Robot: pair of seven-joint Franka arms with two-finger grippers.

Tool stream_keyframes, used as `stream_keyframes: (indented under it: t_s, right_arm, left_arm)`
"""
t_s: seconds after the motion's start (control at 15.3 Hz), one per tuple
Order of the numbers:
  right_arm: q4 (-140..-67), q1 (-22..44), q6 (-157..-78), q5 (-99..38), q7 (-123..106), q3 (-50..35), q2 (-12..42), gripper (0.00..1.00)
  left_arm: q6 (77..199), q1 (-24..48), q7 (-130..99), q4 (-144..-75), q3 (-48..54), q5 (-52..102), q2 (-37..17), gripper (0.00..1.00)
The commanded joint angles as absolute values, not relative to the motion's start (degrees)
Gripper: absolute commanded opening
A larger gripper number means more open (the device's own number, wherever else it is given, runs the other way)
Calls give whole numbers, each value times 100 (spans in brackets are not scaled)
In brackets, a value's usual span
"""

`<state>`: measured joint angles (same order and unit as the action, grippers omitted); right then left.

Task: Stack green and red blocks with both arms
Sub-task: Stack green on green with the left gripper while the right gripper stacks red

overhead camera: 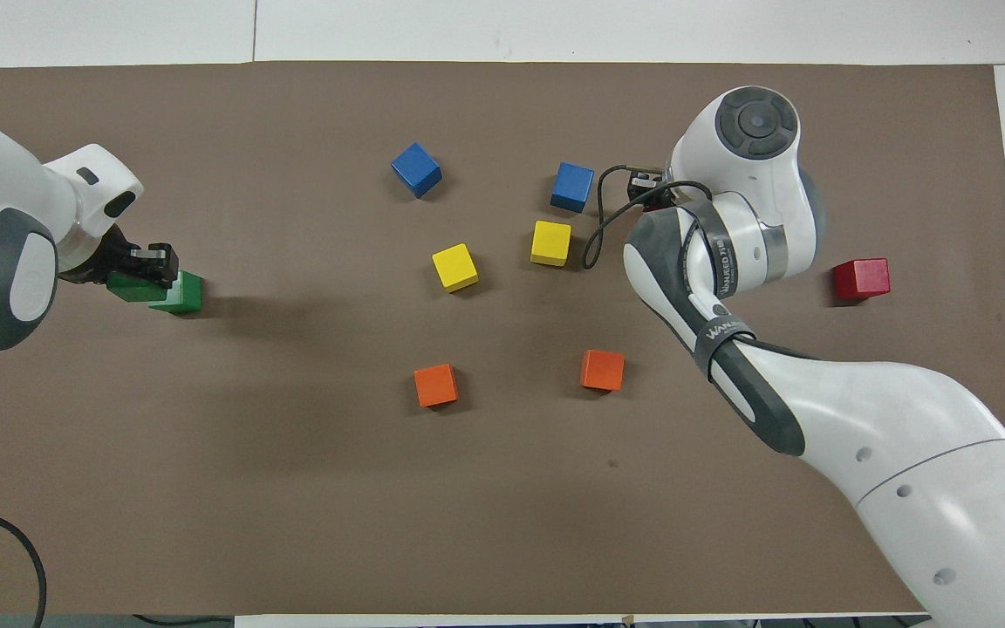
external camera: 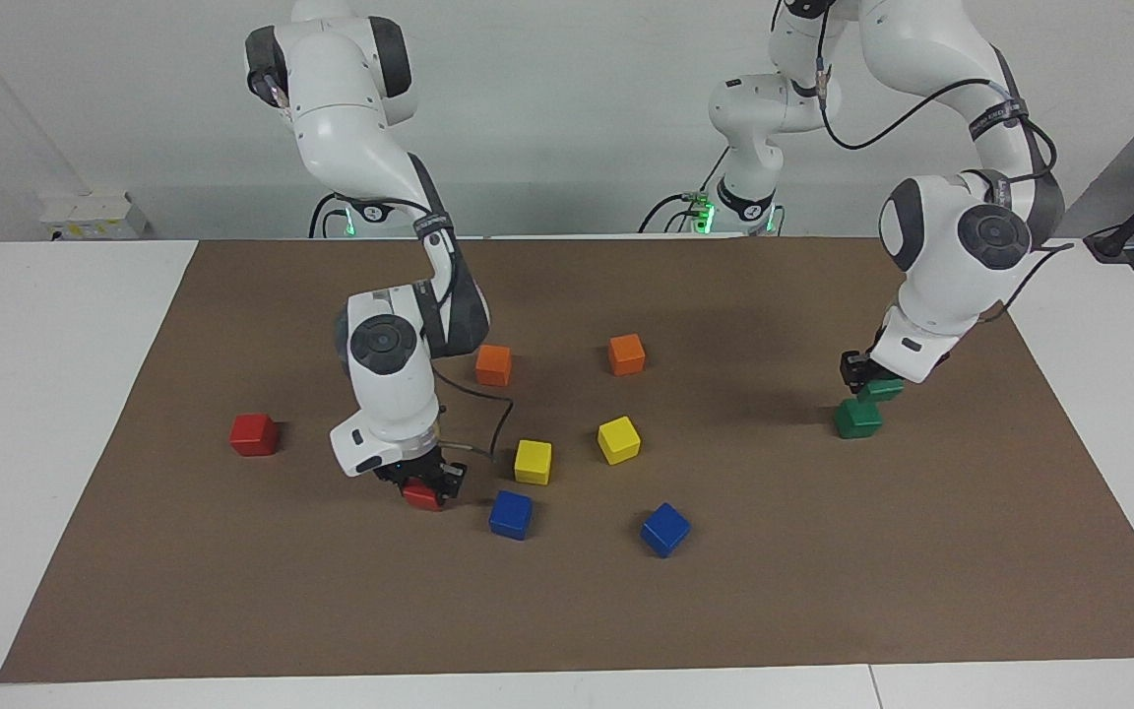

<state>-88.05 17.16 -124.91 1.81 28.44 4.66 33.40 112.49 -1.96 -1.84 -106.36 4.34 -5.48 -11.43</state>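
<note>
The red block in my right gripper needs to be let go on top of the other red block [overhead camera: 878, 269], which is lying on the brown mat.
My right gripper [external camera: 422, 483] is low at the mat, shut on a red block [external camera: 421, 496] beside a blue cube. In the overhead view its own wrist hides both the fingers and this block. The other red block [external camera: 254, 434] lies on the mat toward the right arm's end and also shows in the overhead view [overhead camera: 861, 279]. My left gripper [external camera: 870, 382] is shut on a green block [external camera: 884, 389], held just above and partly over the second green block [external camera: 857, 418]. In the overhead view, my left gripper [overhead camera: 141, 272] holds its green block [overhead camera: 126, 287] overlapping the lower green block [overhead camera: 181, 295].
Two orange cubes [external camera: 493, 364] [external camera: 626, 354], two yellow cubes [external camera: 533, 462] [external camera: 618, 439] and two blue cubes [external camera: 511, 514] [external camera: 664, 529] lie around the middle of the brown mat [external camera: 823, 591]. The nearest yellow and blue cubes lie close to my right gripper.
</note>
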Motion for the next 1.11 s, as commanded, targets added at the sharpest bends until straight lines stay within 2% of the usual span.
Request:
stream_keyframes:
  t_s: [0.0, 0.2, 0.39, 0.52, 0.65, 1.05]
  right_arm:
    - [-8894, 1197, -11605, 149, 1745, 404, 2525, 0]
    - [-9427, 573, -10987, 123, 584, 404, 1682, 0]
    - [-10429, 20, -11503, 97, -287, 396, 1056, 0]
    - [-11036, -306, -12291, 36, -789, 396, 897, 0]
    - [-11363, -351, -12848, 26, -905, 404, 887, 0]
    - [-11470, -431, -13367, 35, -931, 404, 1186, 0]
  left_arm:
    - [11776, -334, 237, -11187, 483, -325, -941, 0]
    - [12057, -404, 342, -11355, 475, -325, -967, 0]
    - [12181, -413, 343, -11452, 475, -308, -976, 0]
    - [12225, -431, 343, -11470, 475, -299, -984, 0]
    - [12374, -483, 343, -11531, 475, -299, -1002, 0]
    - [12638, -483, 281, -11698, 466, 9, -1011, 0]
